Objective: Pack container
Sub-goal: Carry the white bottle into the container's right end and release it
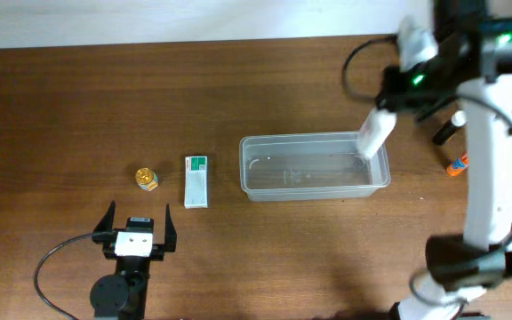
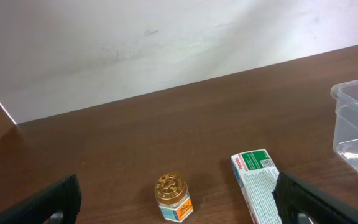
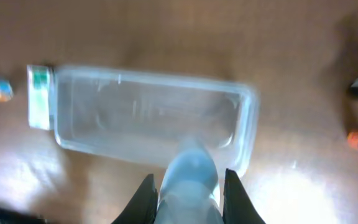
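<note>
The robot's right gripper will release the white bottle inside the clear plastic container's end (image 1: 354, 173) (image 3: 207, 135) nearest the orange item with the white cap.
The clear plastic container (image 1: 314, 167) sits right of centre on the brown table, with nothing inside it; it also shows in the right wrist view (image 3: 148, 118) and at the left wrist view's right edge (image 2: 356, 121). My right gripper (image 1: 382, 114) hangs over its right end, shut on a white bottle (image 1: 373, 135) that points down between the jaws (image 3: 188, 177). A small gold-lidded jar (image 1: 147, 178) and a white and green box (image 1: 196, 180) lie left of the container. In front of them, near the front edge, my left gripper (image 1: 137, 227) stands open; the jar (image 2: 173, 196) lies between its fingers' lines.
A white-capped orange item (image 1: 456, 166) and a dark marker-like object (image 1: 445, 131) lie right of the container, under the right arm. A pale wall borders the table's far edge (image 1: 149, 22). A black cable (image 1: 56, 258) loops from the left arm.
</note>
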Available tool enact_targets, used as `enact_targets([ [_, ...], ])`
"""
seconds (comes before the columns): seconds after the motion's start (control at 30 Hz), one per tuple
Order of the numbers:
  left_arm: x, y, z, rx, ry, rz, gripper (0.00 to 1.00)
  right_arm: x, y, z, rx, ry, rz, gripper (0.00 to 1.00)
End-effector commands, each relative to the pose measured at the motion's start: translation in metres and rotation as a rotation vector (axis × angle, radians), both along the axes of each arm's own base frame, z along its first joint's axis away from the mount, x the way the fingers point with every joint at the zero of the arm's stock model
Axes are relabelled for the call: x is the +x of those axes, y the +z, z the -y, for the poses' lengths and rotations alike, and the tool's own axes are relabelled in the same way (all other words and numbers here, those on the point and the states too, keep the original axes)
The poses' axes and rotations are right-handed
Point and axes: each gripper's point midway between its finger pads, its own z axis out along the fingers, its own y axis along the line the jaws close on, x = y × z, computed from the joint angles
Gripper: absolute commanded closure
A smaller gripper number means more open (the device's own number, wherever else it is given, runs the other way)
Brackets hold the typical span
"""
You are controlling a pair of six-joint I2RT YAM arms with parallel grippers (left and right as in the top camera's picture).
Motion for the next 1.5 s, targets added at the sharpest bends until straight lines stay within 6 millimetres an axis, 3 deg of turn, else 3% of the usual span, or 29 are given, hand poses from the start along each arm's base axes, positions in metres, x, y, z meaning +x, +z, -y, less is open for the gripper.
enact_targets([
  [0.0,0.000,-0.001,0.001,0.008,-0.011,-0.001,0.01,-0.034,-0.009,-0.002,-0.124,-0.070,-0.051,0.96],
  [0.1,0.000,-0.001,0.001,0.008,-0.011,-0.001,0.01,-0.041,-0.022,-0.011,-0.133,-0.093,-0.068,0.96],
  [0.23,0.000,-0.001,0.001,0.008,-0.011,-0.001,0.01,-0.026,-0.040,-0.018,-0.131,-0.094,-0.037,0.96],
  [0.47,0.000,-0.001,0.001,0.008,-0.011,-0.001,0.01,0.003,-0.076,0.001,-0.168,-0.196,0.007,0.96],
  [0.73,0.000,-0.001,0.001,0.007,-0.011,-0.001,0.01,0.013,-0.111,0.023,-0.163,-0.258,-0.002,0.96],
  [0.83,0.000,-0.001,0.001,0.008,-0.011,-0.001,0.01,0.018,-0.123,0.021,-0.117,-0.255,0.001,0.96],
  [1.07,0.000,-0.001,0.001,0.008,-0.011,-0.001,0.01,0.032,-0.142,0.018,-0.101,-0.161,0.060,0.96],
  [1.47,0.000,-0.001,0.001,0.008,-0.011,-0.001,0.01,0.030,-0.166,0.020,-0.120,-0.143,0.057,0.95],
])
